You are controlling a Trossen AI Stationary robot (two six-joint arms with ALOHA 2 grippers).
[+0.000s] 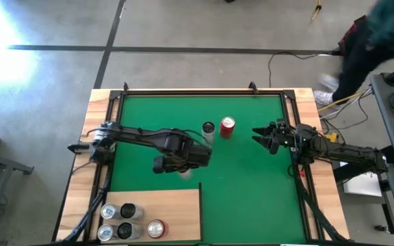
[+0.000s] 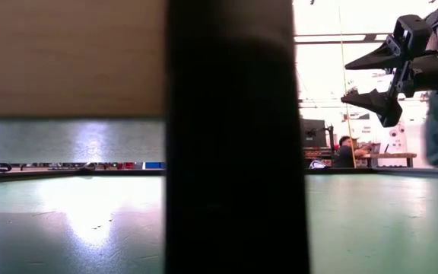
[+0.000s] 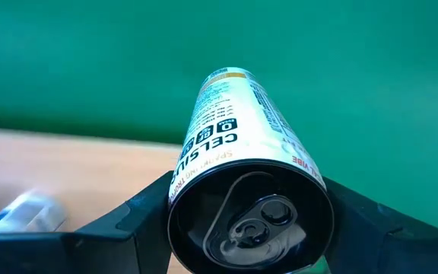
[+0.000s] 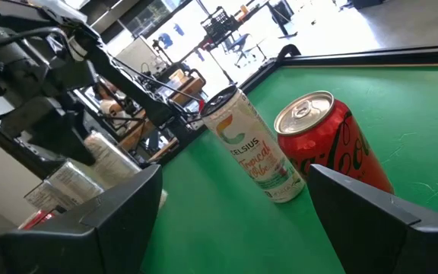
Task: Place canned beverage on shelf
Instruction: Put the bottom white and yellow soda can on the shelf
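Note:
Next, my left gripper sets the white Celsius can loose on the shelf's bare wood (image 1: 182,228), beside the red-sided can.
My left gripper (image 1: 183,167) is over the green mat, just beyond the far edge of the pale wood shelf (image 1: 173,208). It is shut on a white Celsius can (image 3: 238,137). My right gripper (image 1: 260,137) is open and empty, raised above the mat at the right; it also shows in the low view (image 2: 371,76). A red cola can (image 1: 228,128) and a slim white can (image 1: 208,130) stand upright on the mat between the two grippers. Both also show in the right wrist view, the red can (image 4: 329,144) beside the slim can (image 4: 253,152). My left gripper pinches the white can between its two fingers (image 3: 128,224) on opposite sides of the can's wall, just below the lid rim (image 3: 181,202). The fingers come from above, pointing almost straight down. The can's lid faces the wrist camera and its body reaches away below the fingers, over the mat.
Several cans stand on the shelf's left part (image 1: 125,222), one with a red side (image 1: 156,229). The shelf's right part is bare wood. A dark upright (image 2: 230,137) blocks the middle of the low view. Cables and a person (image 1: 382,34) lie beyond the table's far right.

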